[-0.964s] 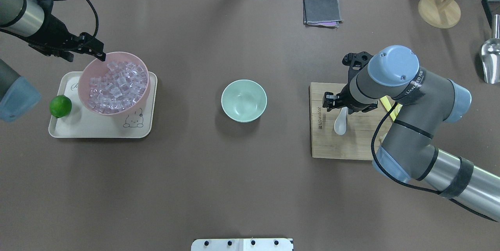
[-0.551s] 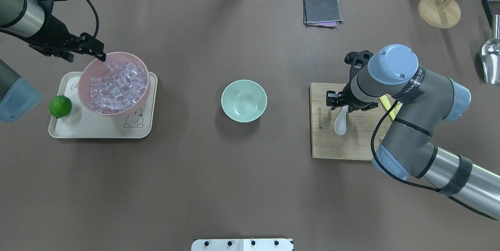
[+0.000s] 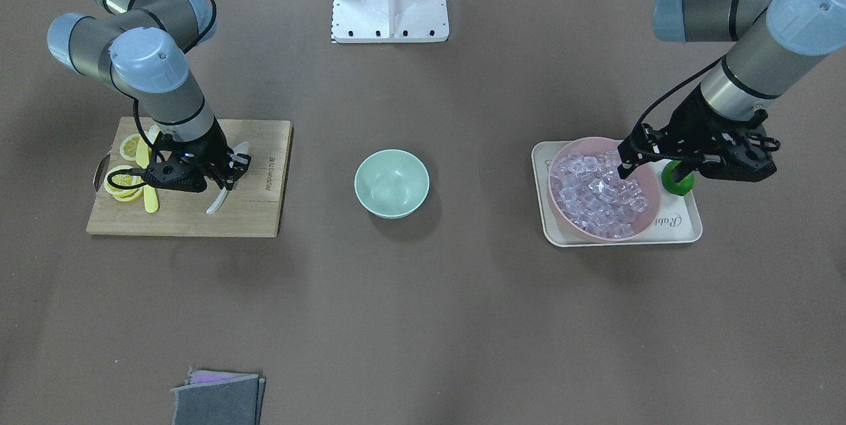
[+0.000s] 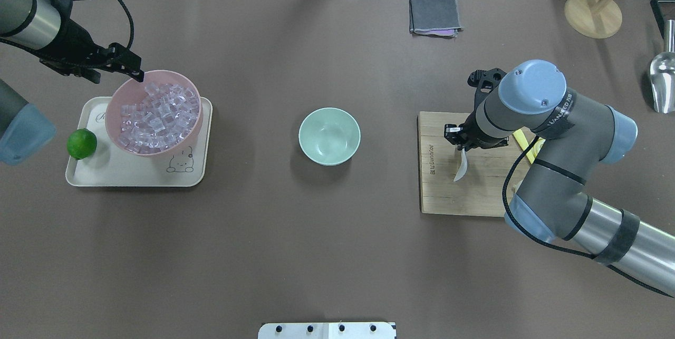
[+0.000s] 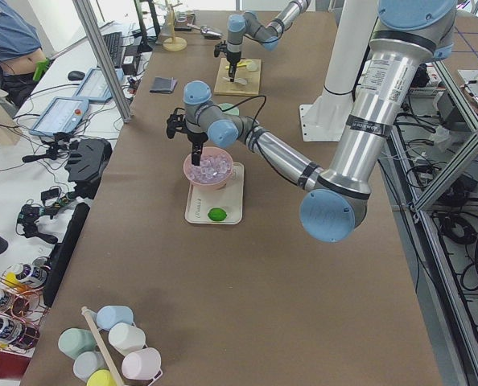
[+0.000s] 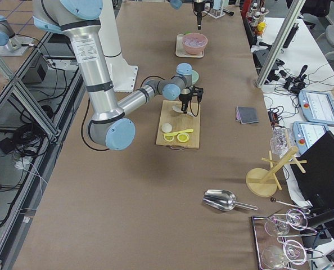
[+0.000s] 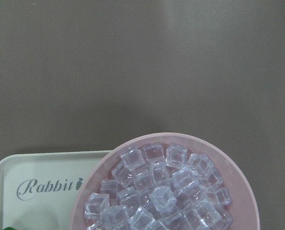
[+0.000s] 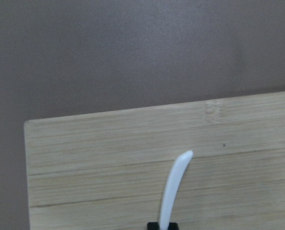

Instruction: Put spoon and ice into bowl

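Observation:
My right gripper will release the spoon, now just over the wooden cutting board, in the mint-green bowl (image 3: 384,199), handle over the bowl's rim facing the cutting board.
My right gripper (image 4: 463,146) is shut on the handle of the white spoon (image 4: 460,167). The spoon rests edge-on, scoop down, on the wooden cutting board (image 4: 474,196). It also shows in the front view (image 3: 220,199) and in the right wrist view (image 8: 173,191). The empty mint-green bowl (image 4: 329,136) stands at the table's middle. Clear ice cubes (image 4: 158,115) fill the pink bowl (image 4: 113,112). My left gripper (image 4: 138,74) hovers at that bowl's far-left rim. It looks open and empty, and its fingers do not show in the left wrist view.
The pink bowl stands on a cream tray (image 4: 132,175) beside a lime (image 4: 82,143). A yellow knife (image 3: 151,197) and lemon slices (image 3: 125,187) lie on the board. A grey cloth (image 4: 434,14), a wooden stand (image 4: 593,12) and a metal scoop (image 4: 663,78) are at the far side.
My right gripper closed on the spoon's handle, and the spoon turned from lying flat to edge-on. The left gripper barely moved.

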Controlling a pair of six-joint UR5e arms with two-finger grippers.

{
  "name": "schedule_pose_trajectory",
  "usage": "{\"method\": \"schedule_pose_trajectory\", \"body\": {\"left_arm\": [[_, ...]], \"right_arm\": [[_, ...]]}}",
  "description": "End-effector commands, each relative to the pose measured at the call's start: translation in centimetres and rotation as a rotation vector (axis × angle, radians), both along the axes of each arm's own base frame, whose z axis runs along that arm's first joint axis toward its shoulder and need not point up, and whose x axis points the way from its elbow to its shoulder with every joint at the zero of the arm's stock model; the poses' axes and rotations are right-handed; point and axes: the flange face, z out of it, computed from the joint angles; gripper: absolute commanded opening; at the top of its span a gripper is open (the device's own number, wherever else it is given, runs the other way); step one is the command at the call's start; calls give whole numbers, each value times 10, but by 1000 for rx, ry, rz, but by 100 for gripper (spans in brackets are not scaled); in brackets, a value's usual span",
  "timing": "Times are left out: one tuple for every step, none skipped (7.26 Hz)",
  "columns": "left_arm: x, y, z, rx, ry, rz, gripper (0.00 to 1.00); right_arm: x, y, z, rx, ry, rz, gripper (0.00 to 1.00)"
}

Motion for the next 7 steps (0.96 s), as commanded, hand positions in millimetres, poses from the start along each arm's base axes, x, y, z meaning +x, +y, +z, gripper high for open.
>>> {"method": "schedule_pose_trajectory", "body": {"left_arm": [[0, 0, -1, 0, 1, -1, 97], [0, 0, 2, -2, -3, -1, 97], [-1, 2, 6, 3, -8, 5, 97], [-2, 2, 9, 2, -11, 7, 97], [0, 2, 8, 1, -10, 5, 97], [5, 3, 8, 10, -26, 1, 97], [17, 7, 9, 25, -44, 7, 95]], "right_arm": [[-1, -8, -21, -23, -33, 52, 0], [-15, -17, -63, -52, -90, 112, 0], [-39, -26, -99, -89, -135, 156, 0], [-70, -32, -127, -131, -163, 194, 0], [-98, -31, -150, -136, -170, 238, 0], [-119, -30, -170, -134, -176, 293, 0], [-137, -27, -182, -146, -178, 306, 0]]}}
